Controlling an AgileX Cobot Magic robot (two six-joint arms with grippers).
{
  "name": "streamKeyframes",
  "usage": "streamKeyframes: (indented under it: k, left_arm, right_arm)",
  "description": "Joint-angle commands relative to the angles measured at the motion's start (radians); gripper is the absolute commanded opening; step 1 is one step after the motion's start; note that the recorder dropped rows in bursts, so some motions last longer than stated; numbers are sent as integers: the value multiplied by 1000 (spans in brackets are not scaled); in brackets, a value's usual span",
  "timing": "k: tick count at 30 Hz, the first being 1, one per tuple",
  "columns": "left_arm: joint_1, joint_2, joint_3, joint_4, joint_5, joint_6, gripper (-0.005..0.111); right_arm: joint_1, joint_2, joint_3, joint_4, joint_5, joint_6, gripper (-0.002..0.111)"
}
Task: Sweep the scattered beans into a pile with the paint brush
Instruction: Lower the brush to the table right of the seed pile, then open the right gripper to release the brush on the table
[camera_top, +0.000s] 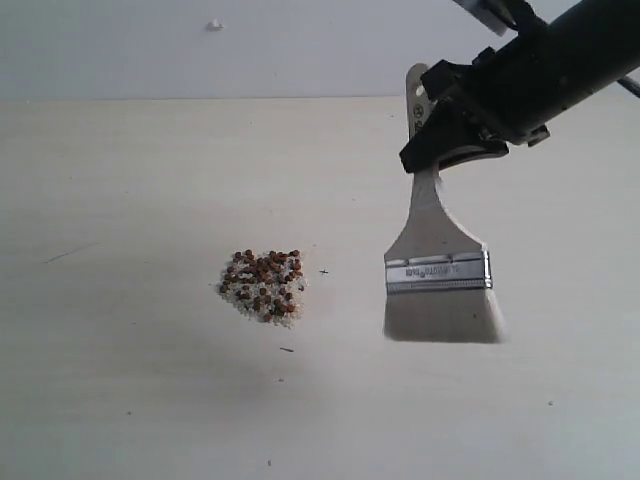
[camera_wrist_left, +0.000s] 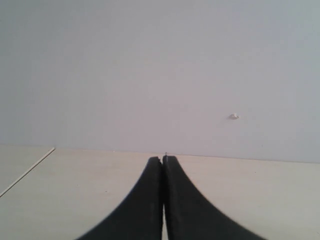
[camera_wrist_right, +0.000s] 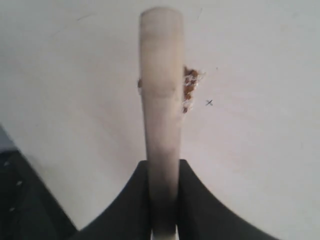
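The robot's right gripper needs to set the paint brush down on the table (camera_top: 393, 332), past the black cross mark next to the beans. The brush now hangs upright well above the table.
The beans (camera_top: 264, 280) lie gathered in a palm-sized pile (camera_top: 262, 288), mixed with off-white grains, left of the table's middle. The paint brush (camera_top: 440, 270) hangs upright to the right of the pile, bristles down and well above the table, a clear gap away from the beans. My right gripper (camera_top: 455, 140) is shut on its wooden handle. In the right wrist view the brush (camera_wrist_right: 161, 100) runs out from between the fingers and hides most of the pile (camera_wrist_right: 190, 87). My left gripper (camera_wrist_left: 163, 159) is shut with nothing in it and does not show in the exterior view.
The pale wooden table (camera_top: 120, 200) meets a white wall at the back. A small black cross mark (camera_top: 324, 271) sits just right of the pile. A dark fleck (camera_top: 287, 349) lies below the pile. The table's edge (camera_wrist_right: 30, 165) shows in the right wrist view.
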Motion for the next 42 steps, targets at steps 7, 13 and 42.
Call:
streamKeyframes:
  k: [7, 13, 42]
  left_arm:
    - [-2, -6, 3, 0, 7, 2, 0]
    - [-2, -6, 3, 0, 7, 2, 0]
    - [-2, -6, 3, 0, 7, 4, 0]
  right_arm:
    - [-34, 238, -5, 227, 137, -184, 0]
    - [-34, 311, 25, 222, 137, -206, 0]
    - [-34, 404, 56, 258, 17, -185, 0]
